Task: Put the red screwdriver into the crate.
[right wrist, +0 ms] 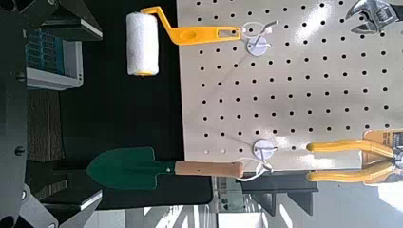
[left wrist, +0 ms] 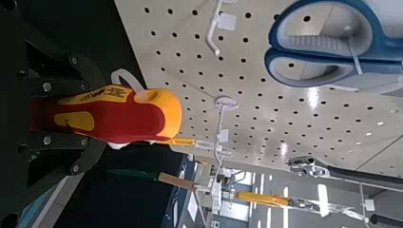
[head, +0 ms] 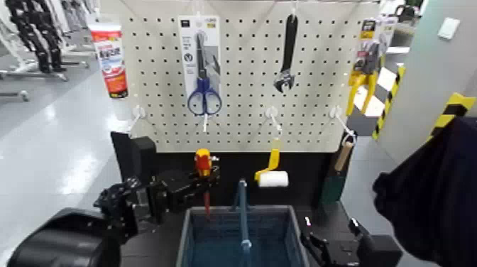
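Next, I let go of the red screwdriver, now upright over the crate's far corner, with my left gripper inside the crate [head: 258, 241], so that it is close beside the blue handle bar.
My left gripper [head: 201, 177] is shut on the red screwdriver [head: 204, 164], gripping its red and yellow handle. The screwdriver hangs upright, handle up. Its thin shaft points down over the far left corner of the crate [head: 186, 236]. That crate is a blue-grey slotted basket with a blue handle bar [head: 243, 213], set low in the middle of the head view. In the left wrist view the handle [left wrist: 114, 116] lies between the dark fingers [left wrist: 59, 71], with the pegboard behind. My right gripper [head: 330, 240] waits open by the crate's right side, holding nothing.
The white pegboard [head: 241, 106] behind the crate carries blue scissors [head: 204, 82], a black wrench [head: 287, 57], yellow pliers [head: 365, 71], a yellow-handled paint roller [head: 271, 174] and a green trowel [right wrist: 128, 169]. A dark shape [head: 433, 192] fills the right edge.
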Robot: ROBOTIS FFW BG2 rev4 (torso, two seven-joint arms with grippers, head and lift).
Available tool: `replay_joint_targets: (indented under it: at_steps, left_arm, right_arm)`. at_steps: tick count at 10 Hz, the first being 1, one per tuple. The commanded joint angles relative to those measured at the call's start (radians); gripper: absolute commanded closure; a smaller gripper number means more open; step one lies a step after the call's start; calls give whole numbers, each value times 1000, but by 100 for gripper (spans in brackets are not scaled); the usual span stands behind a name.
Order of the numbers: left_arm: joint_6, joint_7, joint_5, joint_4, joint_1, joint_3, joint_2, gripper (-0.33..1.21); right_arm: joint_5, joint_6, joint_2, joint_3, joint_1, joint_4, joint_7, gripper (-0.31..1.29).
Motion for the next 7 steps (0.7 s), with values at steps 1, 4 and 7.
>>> replay_joint_targets:
  at_steps: [1, 4, 7]
  left_arm:
    - [-5, 7, 31, 21, 34, 4, -4, 116]
    - [-60, 6, 74, 121, 26, -36, -14, 116]
    - [-83, 6, 108, 200, 23, -64, -14, 116]
  right_arm:
    - [-1, 0, 1, 1, 1, 0, 0, 14]
    - [-3, -2, 1, 4, -1, 1, 2, 14]
    - [-7, -6, 2, 4, -1, 4, 2, 14]
